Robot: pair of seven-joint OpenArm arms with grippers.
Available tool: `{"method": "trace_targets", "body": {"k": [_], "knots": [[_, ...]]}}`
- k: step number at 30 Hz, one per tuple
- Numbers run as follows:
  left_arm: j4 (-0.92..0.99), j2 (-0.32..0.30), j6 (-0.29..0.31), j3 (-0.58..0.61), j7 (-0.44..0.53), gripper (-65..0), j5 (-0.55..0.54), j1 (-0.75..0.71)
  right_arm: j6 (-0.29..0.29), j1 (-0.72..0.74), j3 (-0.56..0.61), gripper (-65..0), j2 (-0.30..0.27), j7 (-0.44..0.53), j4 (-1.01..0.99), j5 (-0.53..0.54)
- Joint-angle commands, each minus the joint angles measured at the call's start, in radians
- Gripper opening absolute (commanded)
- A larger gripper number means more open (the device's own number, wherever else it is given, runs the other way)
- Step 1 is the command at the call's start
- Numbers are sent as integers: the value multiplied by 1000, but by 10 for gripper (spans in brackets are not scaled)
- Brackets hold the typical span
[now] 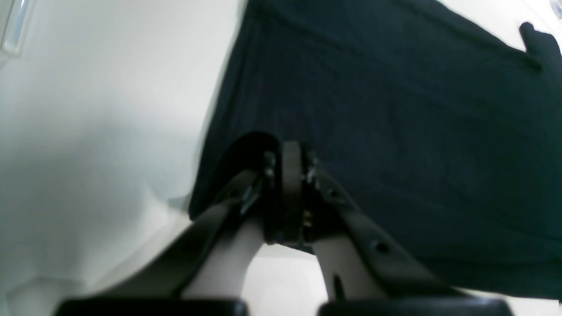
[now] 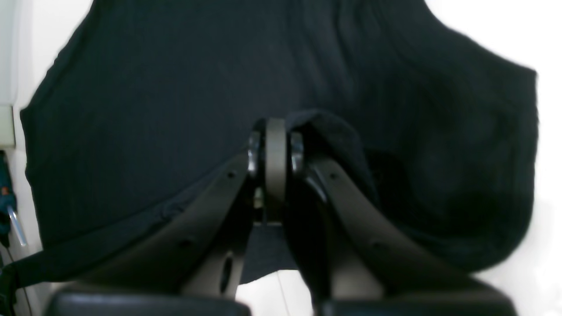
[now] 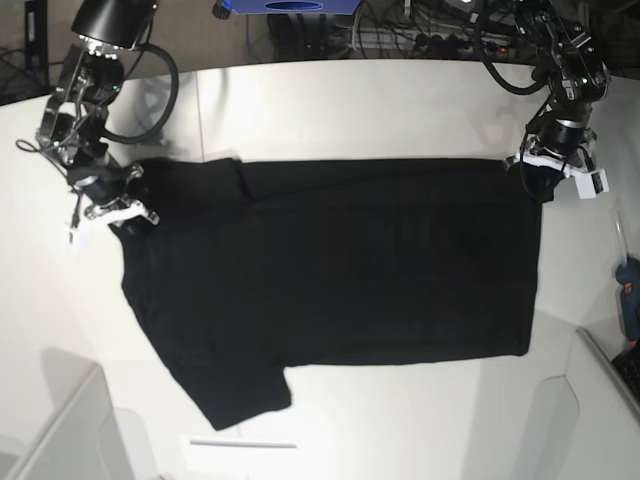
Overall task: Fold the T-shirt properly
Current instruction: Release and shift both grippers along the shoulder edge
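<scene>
I should use my right gripper to set the raised shoulder fold down on the black T-shirt's body just inside its collar end (image 3: pixel 168 242).
The black T-shirt (image 3: pixel 340 270) lies spread on the white table (image 3: pixel 330 110), plain side up, collar end toward the base view's left and hem toward its right. One sleeve (image 3: pixel 235 395) sticks out at the lower left. My left gripper (image 3: pixel 532 172) is shut on the far hem corner at the right, and the left wrist view shows its fingers (image 1: pixel 292 153) pinching the edge of the T-shirt (image 1: pixel 395 131). My right gripper (image 3: pixel 122 212) is shut on the far shoulder area at the left, where its fingers (image 2: pixel 275 131) hold a raised fold of the T-shirt (image 2: pixel 175 109).
A blue tool (image 3: pixel 628 290) lies at the table's right edge and also shows in the right wrist view as the blue tool (image 2: pixel 6 206). Grey box corners stand at the bottom left (image 3: pixel 60 430) and bottom right (image 3: pixel 600 390). A thin rod (image 3: pixel 243 444) lies near the front edge. Cables crowd the back.
</scene>
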State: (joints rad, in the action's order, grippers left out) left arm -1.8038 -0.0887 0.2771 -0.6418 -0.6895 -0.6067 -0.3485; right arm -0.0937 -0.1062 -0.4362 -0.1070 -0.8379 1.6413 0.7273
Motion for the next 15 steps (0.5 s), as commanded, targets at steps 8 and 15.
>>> {"method": "trace_targets", "body": {"k": [8, 15], "knots": [[-7, -12, -57, -3, 17, -650, -9, 41, -7, 64, -2, -650, -13, 18, -31, 10], [14, -13, -91, -2, 17, -650, -9, 61, -7, 101, 50, -650, -18, 9, -45, 10]]}}
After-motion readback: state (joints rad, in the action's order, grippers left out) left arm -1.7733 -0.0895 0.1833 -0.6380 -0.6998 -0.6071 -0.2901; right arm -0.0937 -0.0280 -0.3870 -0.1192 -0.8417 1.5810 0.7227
